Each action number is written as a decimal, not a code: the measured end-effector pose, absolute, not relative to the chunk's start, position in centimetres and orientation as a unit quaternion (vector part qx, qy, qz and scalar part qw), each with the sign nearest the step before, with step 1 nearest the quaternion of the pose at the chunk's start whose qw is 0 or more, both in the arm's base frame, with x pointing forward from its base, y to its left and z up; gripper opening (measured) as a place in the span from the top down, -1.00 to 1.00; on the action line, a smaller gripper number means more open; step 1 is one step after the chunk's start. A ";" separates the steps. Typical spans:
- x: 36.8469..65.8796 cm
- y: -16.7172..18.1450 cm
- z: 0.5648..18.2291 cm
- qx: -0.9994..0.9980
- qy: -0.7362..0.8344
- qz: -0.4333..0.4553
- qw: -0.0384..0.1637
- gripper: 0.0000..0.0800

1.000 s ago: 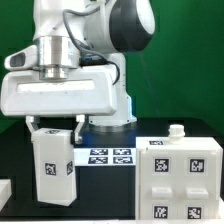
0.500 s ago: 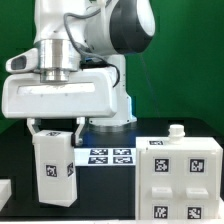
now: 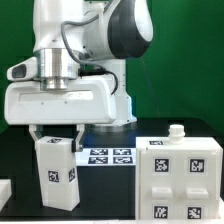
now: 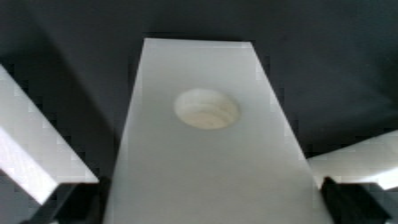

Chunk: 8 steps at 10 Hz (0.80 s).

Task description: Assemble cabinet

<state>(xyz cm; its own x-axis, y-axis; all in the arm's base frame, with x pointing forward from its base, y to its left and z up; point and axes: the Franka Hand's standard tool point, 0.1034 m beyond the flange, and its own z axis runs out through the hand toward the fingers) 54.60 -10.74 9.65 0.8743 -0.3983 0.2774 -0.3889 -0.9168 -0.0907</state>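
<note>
I should open my gripper and take the panel from its tagged side (image 3: 54, 176) before lifting and tipping it, because my gripper points down over the top end of the upright panel.
My gripper (image 3: 57, 135) is shut on a white box-shaped block (image 3: 57, 173), a narrow upright piece with black-and-white tags on its face, held above the black table at the exterior view's left. In the wrist view the block (image 4: 205, 140) runs away from the jaws, with a small round hole (image 4: 205, 108) in its face; the black fingers (image 4: 71, 200) press both its sides. The white cabinet box (image 3: 183, 178), tagged and with a small knob (image 3: 178, 131) on top, stands at the exterior view's right.
The marker board (image 3: 108, 157) lies flat on the table between the held block and the cabinet box. A white part's corner (image 3: 5, 191) shows at the exterior view's left edge. White parts (image 4: 27, 130) show at the wrist view's sides.
The gripper has moved a little toward the exterior view's right and lower with the block, which hangs about as upright as before.
</note>
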 end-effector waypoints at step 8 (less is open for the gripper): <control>56.7 -11.2 10.9 -0.971 0.219 -0.065 0.068 -0.99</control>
<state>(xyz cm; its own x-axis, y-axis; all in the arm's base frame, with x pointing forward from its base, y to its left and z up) 56.68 -11.18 10.87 0.8953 -0.4350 0.0961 -0.4174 -0.8945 -0.1598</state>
